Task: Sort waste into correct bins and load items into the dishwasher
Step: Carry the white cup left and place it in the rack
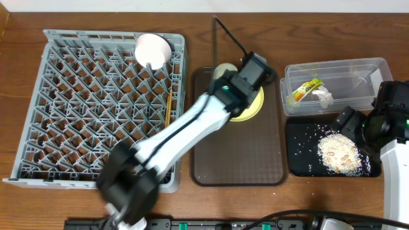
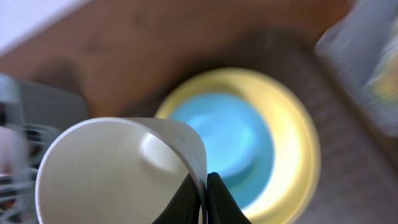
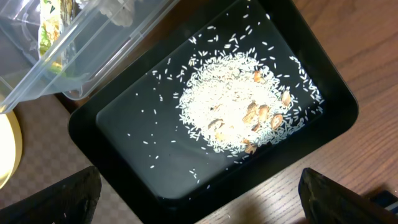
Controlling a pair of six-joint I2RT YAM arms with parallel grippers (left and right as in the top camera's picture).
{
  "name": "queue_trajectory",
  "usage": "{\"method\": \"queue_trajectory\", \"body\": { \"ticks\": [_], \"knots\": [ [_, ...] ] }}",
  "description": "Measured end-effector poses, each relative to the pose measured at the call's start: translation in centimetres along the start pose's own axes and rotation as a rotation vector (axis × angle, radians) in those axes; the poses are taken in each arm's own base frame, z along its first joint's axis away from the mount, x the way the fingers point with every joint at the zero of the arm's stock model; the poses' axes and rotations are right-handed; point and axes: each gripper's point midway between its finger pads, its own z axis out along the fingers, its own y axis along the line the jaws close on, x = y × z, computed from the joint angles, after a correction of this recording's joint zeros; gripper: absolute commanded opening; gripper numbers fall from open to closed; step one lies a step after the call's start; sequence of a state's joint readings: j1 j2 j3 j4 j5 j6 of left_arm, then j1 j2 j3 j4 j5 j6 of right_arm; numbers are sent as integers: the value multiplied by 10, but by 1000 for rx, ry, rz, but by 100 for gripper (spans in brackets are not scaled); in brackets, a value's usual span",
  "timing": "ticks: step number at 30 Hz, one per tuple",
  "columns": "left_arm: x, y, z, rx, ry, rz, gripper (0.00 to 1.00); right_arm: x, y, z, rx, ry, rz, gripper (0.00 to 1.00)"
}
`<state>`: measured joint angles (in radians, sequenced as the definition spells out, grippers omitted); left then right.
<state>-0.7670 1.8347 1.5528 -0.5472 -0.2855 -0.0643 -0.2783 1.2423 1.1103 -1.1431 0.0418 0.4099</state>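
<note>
My left gripper is going to release the small white cup in the grey dish rack [image 1: 143, 117], next to the chopsticks and below the white bowl.
My left gripper [image 1: 235, 75] [image 2: 204, 186] is shut on the rim of a small white cup [image 1: 223, 70] [image 2: 118, 168]. It holds the cup above the yellow-green plate [image 1: 252, 108] [image 2: 292, 143], which carries the light blue bowl [image 2: 224, 140]. The white bowl [image 1: 153, 48] and the chopsticks [image 1: 168, 108] lie in the grey dish rack [image 1: 77, 96]. My right gripper [image 1: 348, 121] [image 3: 199, 193] is open and empty over the black tray [image 1: 300, 160] [image 3: 124, 130], which holds beige food scraps [image 1: 339, 153] [image 3: 239, 112]. The clear tub [image 1: 358, 67] [image 3: 106, 56] holds the wrapper [image 1: 305, 89] [image 3: 50, 31] and the tissue [image 1: 323, 97].
The plate sits at the far end of a brown serving tray [image 1: 243, 160] between the rack and the bins. A black cable [image 1: 227, 32] runs across the table in front of it. My left arm [image 1: 179, 134] crosses the rack's right edge.
</note>
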Motion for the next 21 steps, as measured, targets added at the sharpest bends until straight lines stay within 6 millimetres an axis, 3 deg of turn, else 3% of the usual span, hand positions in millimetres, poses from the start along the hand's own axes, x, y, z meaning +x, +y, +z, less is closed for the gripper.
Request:
{"method": "queue_trajectory", "body": {
  "ticks": [4,5,7,9,12,16,21],
  "knots": [
    [-32,22,-85,78,-139,-103,8,0,0,0,0,1,0,99],
    [-38,35,-118,109,-188,-153,8,0,0,0,0,0,0,99],
    [-38,53,-150,141,-214,-211,8,0,0,0,0,0,0,99],
    [-23,82,-173,146,-197,-288,8,0,0,0,0,0,0,99],
    [-1,113,-183,153,-136,-384,8,0,0,0,0,1,0,99],
    [27,149,-180,203,-41,-539,8,0,0,0,0,1,0,99],
    [47,173,-170,328,40,-673,8,0,0,0,0,1,0,99]
  ]
}}
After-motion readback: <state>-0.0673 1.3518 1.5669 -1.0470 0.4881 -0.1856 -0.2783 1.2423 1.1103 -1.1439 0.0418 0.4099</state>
